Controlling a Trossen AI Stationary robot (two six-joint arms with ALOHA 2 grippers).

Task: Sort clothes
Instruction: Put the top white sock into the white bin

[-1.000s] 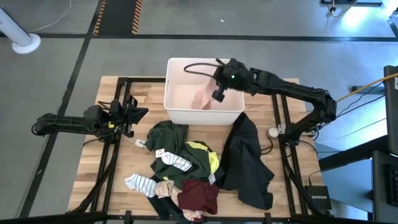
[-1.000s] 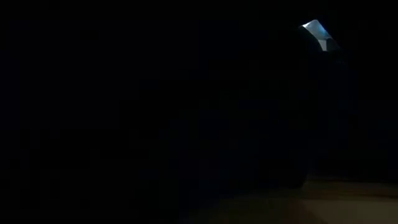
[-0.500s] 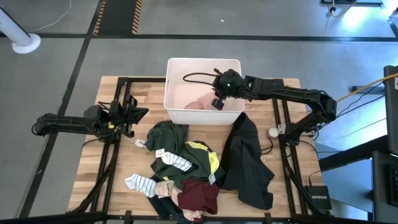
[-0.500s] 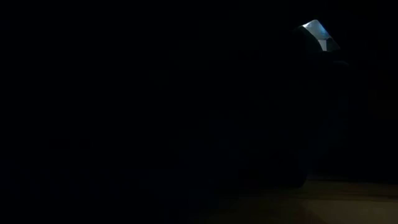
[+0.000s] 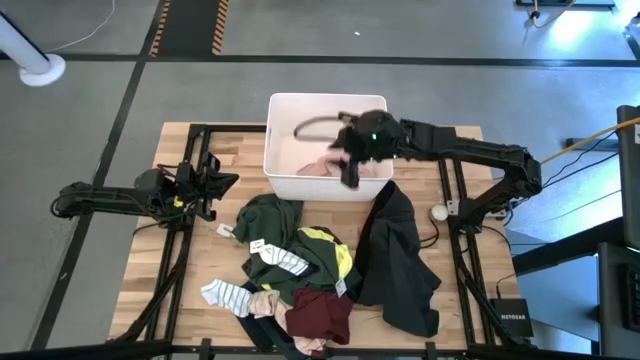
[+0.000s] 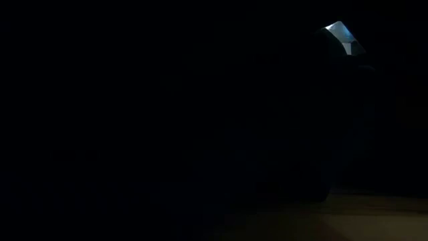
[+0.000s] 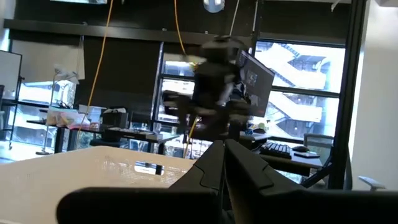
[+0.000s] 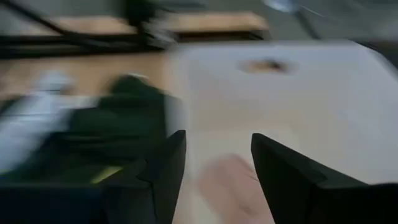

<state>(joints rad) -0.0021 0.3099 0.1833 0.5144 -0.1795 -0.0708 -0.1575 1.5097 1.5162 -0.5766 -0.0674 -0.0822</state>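
My right gripper needs to next move to the striped sock on top of the dark green garment and close on its end (image 5: 302, 267) beside the yellow cloth.
The pink garment (image 5: 316, 166) lies inside the white bin (image 5: 300, 98); it also shows in the right wrist view (image 8: 231, 180). My right gripper (image 5: 349, 172) is open and empty above the bin's near right part, its fingers (image 8: 163, 168) apart over the pink garment. The other clothes lie in a heap on the table: a dark green garment (image 5: 268, 216), a black one (image 5: 402, 258), yellow cloth (image 5: 342, 258), a maroon piece (image 5: 320, 314) and striped socks (image 5: 230, 295). My left gripper (image 5: 222, 181) waits shut at the table's left.
The black garment's far end leans against the bin's near right corner (image 5: 385, 195). A small white round thing (image 5: 438, 212) lies right of it. Bare wood shows left of the bin (image 5: 225, 150). The low view is mostly dark.
The pink garment hung below my right gripper over the bin a second ago; now it lies in the bin, free of the gripper. My right gripper has gone toward the table's near edge over the bin and is still moving.
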